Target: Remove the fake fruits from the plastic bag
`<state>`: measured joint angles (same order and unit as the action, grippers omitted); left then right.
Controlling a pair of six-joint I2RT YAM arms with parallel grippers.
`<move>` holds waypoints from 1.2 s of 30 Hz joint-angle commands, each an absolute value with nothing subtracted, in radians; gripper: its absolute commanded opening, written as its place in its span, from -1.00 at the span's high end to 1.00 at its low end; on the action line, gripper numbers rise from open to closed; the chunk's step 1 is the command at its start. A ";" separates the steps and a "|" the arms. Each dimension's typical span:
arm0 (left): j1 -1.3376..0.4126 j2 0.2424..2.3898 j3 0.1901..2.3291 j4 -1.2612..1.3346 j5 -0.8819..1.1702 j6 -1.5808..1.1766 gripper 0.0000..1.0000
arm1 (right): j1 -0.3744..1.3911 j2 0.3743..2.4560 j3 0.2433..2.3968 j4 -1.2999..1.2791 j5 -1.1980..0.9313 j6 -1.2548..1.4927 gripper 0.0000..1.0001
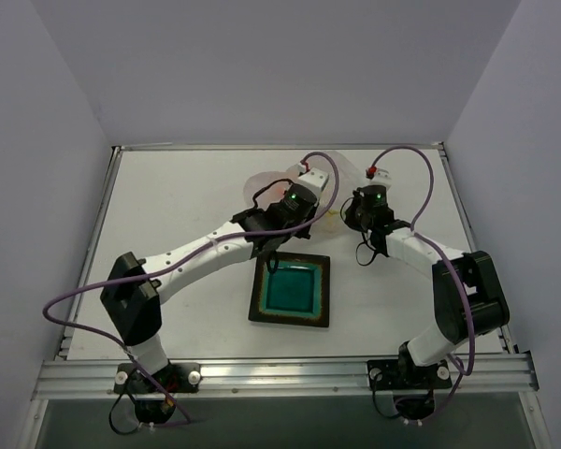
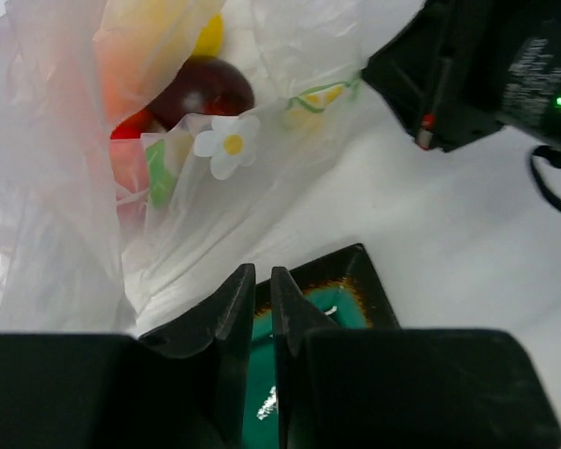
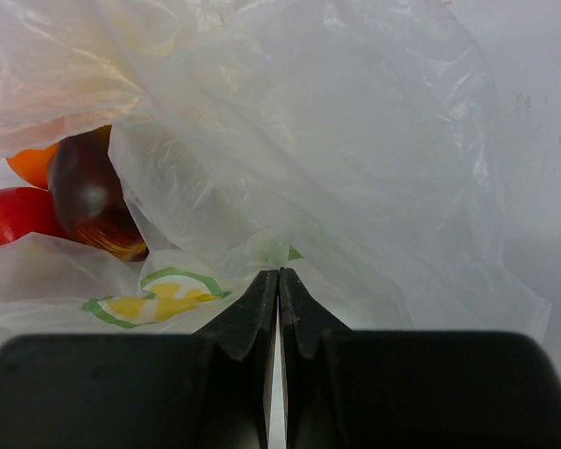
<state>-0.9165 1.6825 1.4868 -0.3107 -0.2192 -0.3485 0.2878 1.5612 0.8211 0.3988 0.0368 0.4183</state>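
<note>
The plastic bag's loose side droops over the bright red fruit, so my empty left gripper should grab that side's edge (image 2: 118,267) and open the plastic bag wide before reaching in.
The plastic bag (image 2: 65,215) lies crumpled on the table, thin and clear with green and yellow marks (image 3: 159,301). From above, the bag (image 1: 266,182) shows only as a pale patch behind my left arm. Fake fruits sit inside it: a dark red one (image 2: 206,94), a yellow one (image 2: 208,36) and a bright red one (image 2: 131,124). The right wrist view shows the dark red fruit (image 3: 89,196), an orange one (image 3: 33,161) and the bright red one (image 3: 14,213). My left gripper (image 2: 262,271) is shut with nothing between the jaws, just right of the bag's edge. My right gripper (image 3: 280,271) is shut on a fold of the bag.
A square teal plate (image 1: 290,292) with a dark rim lies near the middle of the table, its corner (image 2: 351,281) right under my left fingers. My right arm's black wrist (image 2: 486,65) hangs close by on the right. Raised edges frame the table.
</note>
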 commanded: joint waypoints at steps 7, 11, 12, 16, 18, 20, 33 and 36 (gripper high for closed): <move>-0.689 1.866 1.716 -0.314 -0.345 -0.242 0.77 | 0.287 1.502 0.822 0.420 0.011 0.397 1.00; -0.617 1.954 1.793 -0.322 -0.350 -0.212 0.73 | 0.287 1.509 0.827 0.419 0.011 0.385 1.00; -0.588 1.969 1.802 -0.325 -0.332 -0.212 0.70 | 0.287 1.514 0.831 0.419 -0.020 0.379 1.00; -0.543 2.028 1.821 -0.316 -0.304 -0.221 0.30 | 0.287 1.537 0.848 0.419 -0.015 0.374 1.00; -0.520 2.040 1.830 -0.314 -0.279 -0.247 0.09 | 0.287 1.563 0.861 0.419 -0.012 0.373 1.00; -0.503 2.057 1.827 -0.301 -0.253 -0.261 -0.11 | 0.287 1.592 0.885 0.416 -0.009 0.373 1.00; -0.449 1.974 1.539 -0.062 -0.018 -0.461 0.09 | 0.288 1.563 0.923 0.321 -0.040 0.353 0.78; -0.449 1.916 1.461 -0.017 0.000 -0.498 0.47 | 0.293 1.485 0.923 0.270 -0.044 0.339 0.31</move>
